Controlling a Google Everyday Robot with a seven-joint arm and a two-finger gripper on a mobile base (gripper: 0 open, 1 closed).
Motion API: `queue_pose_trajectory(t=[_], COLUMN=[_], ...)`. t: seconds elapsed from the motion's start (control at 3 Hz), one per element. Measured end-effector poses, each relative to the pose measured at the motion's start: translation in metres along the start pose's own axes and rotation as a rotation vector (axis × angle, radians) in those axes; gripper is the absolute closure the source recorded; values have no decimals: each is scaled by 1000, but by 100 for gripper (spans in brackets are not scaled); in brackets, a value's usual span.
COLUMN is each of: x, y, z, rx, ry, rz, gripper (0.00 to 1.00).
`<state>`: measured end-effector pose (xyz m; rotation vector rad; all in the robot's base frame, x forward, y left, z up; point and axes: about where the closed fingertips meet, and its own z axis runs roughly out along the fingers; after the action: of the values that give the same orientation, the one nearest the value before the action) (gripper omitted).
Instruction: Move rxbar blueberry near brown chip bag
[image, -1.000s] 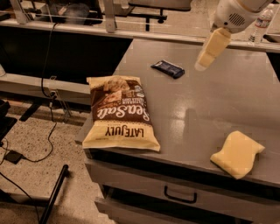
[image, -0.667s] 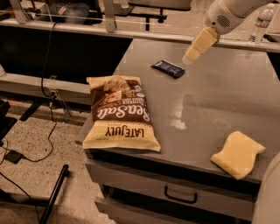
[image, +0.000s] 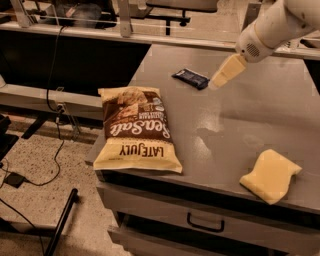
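The end (image: 202, 83) of the rxbar blueberry that lies farther from the brown chip bag should be grabbed by my gripper next.
The rxbar blueberry (image: 190, 78), a small flat dark navy bar, lies on the grey table (image: 240, 115) near its far edge. The brown chip bag (image: 136, 128), brown with cream-yellow ends and "Sea Salt" script, lies flat at the table's front left corner. My gripper (image: 219, 80), cream-coloured on a white arm, comes in from the upper right. Its tip hangs just right of the bar, close above the table. Nothing is in it.
A pale yellow sponge-like block (image: 270, 175) lies at the front right of the table. A drawer with a dark handle (image: 205, 223) sits below the front edge. Cables and a dark stand leg (image: 60, 225) are on the floor at left.
My arm has swung left and down, bringing the gripper from the right of the table to just beside the bar. The bar, chip bag and yellow block have not moved.
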<state>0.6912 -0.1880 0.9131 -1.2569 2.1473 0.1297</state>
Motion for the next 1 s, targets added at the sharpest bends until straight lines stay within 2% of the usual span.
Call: queue_pose_trajectory(t=[0.33,0.67,1.0], x=[3,5,7], y=[3,1,-6], z=[14,18,33], rx=[-3,-30,-85], ry=[0,-31,-128], rz=[2,22,74], gripper=[0,0,0])
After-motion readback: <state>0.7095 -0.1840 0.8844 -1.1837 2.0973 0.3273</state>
